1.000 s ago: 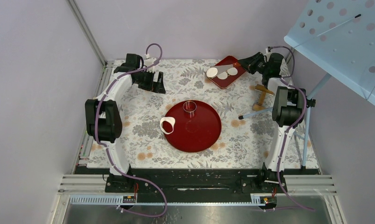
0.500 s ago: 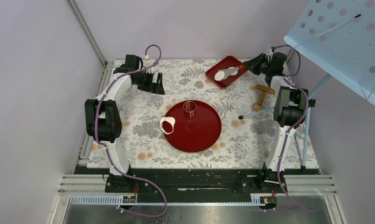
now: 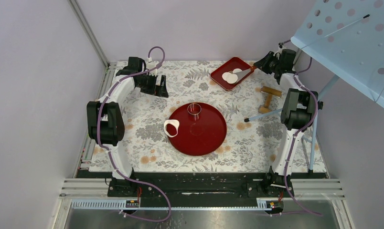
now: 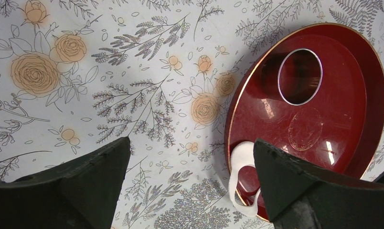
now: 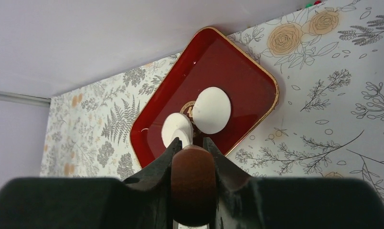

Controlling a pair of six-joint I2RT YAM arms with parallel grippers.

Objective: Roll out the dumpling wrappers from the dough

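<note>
The spatula will leave my right gripper on the cloth [image 3: 230,138] beside the round red tray, towards the light blue stand.
Three dumpling wrappers [image 3: 228,77], flat white discs, lie close together in the square red tray [image 3: 218,71] at the back right. They also show in the right wrist view [image 5: 212,109]. My right gripper [image 3: 262,65] is shut on the brown handle [image 5: 192,181] of a spatula [image 3: 243,73]. Its blade reaches over the tray's right side to the discs. The dough [image 3: 171,127], a white scrap with a round hole, hangs over the left rim of the round red tray [image 3: 204,140]. My left gripper [image 3: 160,88] is open and empty above the cloth, back left of the dough [image 4: 240,157].
A metal ring cutter [image 3: 195,109] stands at the back of the round tray [image 4: 352,119]. A wooden roller [image 3: 268,95] lies on the cloth beside the right arm. A light blue perforated stand [image 3: 352,43] overhangs the right side, its leg [image 3: 264,114] crossing the table.
My right gripper has drawn back to the right with the spatula. Three spread discs showed in the square tray before; now the three lie close together. The left arm has not moved.
</note>
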